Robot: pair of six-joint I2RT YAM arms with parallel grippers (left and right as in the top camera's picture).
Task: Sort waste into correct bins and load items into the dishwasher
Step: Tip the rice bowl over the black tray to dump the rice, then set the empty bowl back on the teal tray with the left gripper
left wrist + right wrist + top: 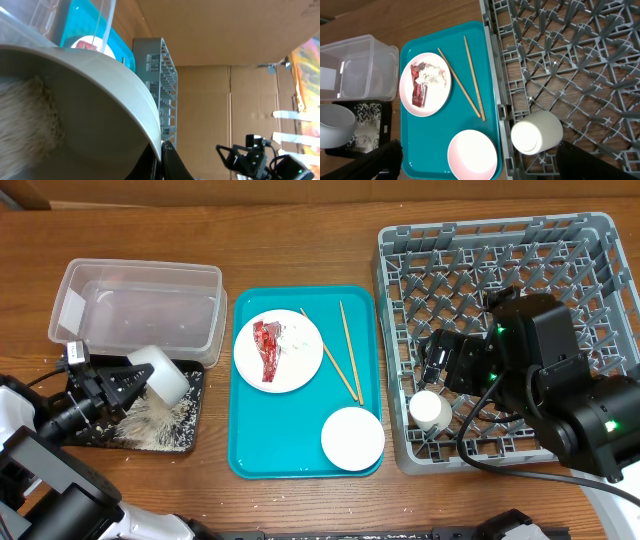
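Observation:
The robot's left gripper needs to release the white bowl on the teal tray (273, 431) beside the other bowl, near the plate.
My left gripper (135, 380) is shut on the rim of a white bowl (160, 373), tipped over the black tray (195, 375), where rice (150, 425) lies piled. In the left wrist view the jaws (161, 152) pinch the bowl's rim (110, 90), and rice (25, 115) is inside. My right gripper (437, 365) is open above the grey dish rack (500, 240), near the white cup (430, 410) lying in it. The plate (290, 365) with the red wrapper (268, 350), the chopsticks (345, 355) and an upright bowl (352, 438) sit on the teal tray (255, 450). In the right wrist view the open jaws (482, 162) hang over that bowl (472, 155) and the cup (536, 132).
The clear tub (140, 305) stands behind the black tray at the far left. The teal tray lies between the bins and the rack. The rack's upright pegs (570, 60) fill the right side. Cables trail by both arms.

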